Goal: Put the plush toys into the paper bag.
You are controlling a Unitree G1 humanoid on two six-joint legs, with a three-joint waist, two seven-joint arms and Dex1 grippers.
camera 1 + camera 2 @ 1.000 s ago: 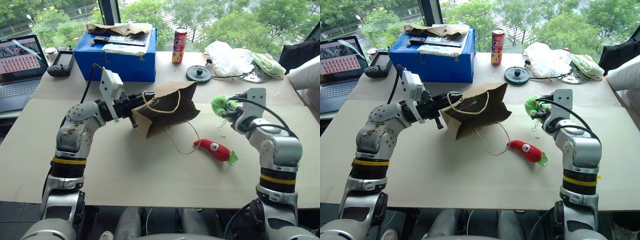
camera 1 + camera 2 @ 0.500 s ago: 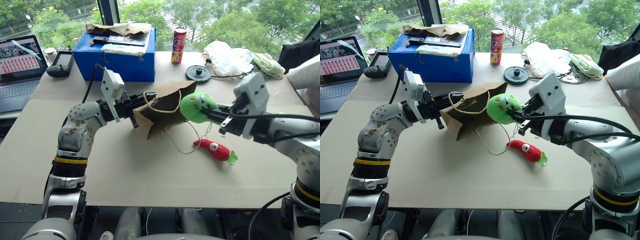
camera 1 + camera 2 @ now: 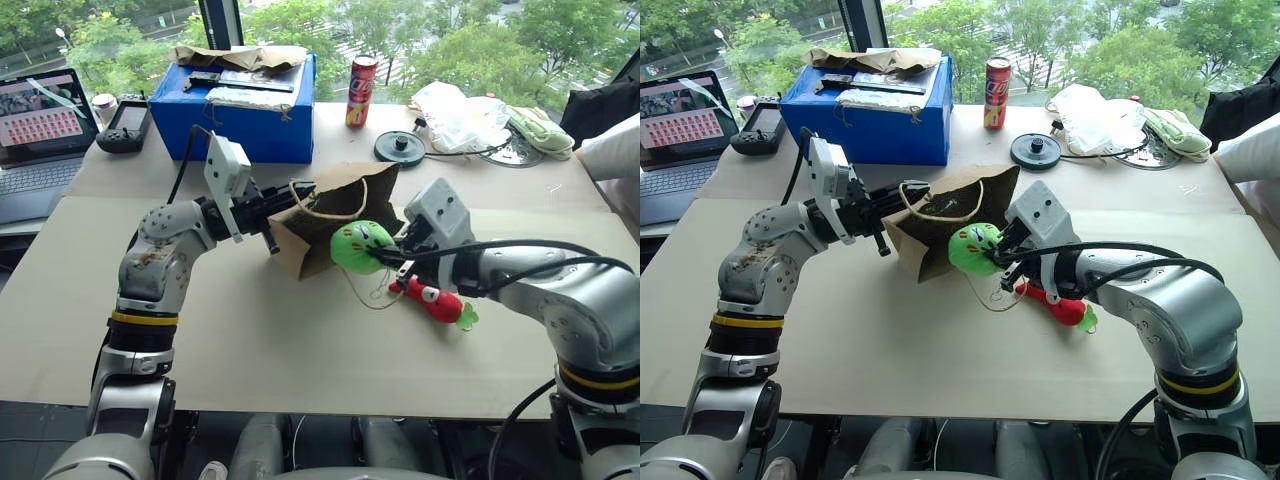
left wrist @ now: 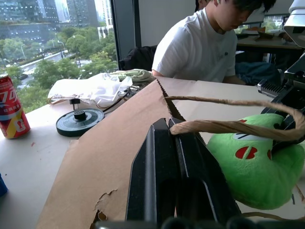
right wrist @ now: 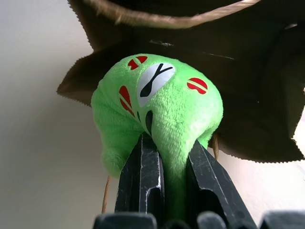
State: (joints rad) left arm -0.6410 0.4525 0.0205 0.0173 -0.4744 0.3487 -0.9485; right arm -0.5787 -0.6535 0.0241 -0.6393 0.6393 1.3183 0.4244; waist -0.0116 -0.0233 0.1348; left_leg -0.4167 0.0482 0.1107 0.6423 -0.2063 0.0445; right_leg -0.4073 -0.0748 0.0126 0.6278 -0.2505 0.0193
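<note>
I should let go of the green plush toy with my right gripper just inside the opening of the brown paper bag (image 3: 349, 213) (image 5: 219, 64).
The brown paper bag (image 3: 335, 215) lies on its side at mid-table, its mouth facing right. My left gripper (image 3: 280, 200) is shut on the bag's upper rim and twine handle (image 4: 224, 125), holding the mouth up. My right gripper (image 3: 385, 258) is shut on the green plush toy (image 3: 355, 246), which hangs right at the bag's mouth (image 5: 200, 43). The red chili plush toy (image 3: 435, 300) lies on the table just under my right forearm, to the right of the bag.
A blue box (image 3: 235, 105) stands behind the bag, with a red can (image 3: 360, 92) and a black disc (image 3: 399, 147) to its right. A laptop (image 3: 40, 125) sits far left. White and pale green cloths (image 3: 480, 118) lie back right. A person (image 4: 200, 43) sits at the table's right end.
My right arm has swung left and higher with the green toy, from the table's right side to the bag's mouth. My left gripper has kept the bag still.
</note>
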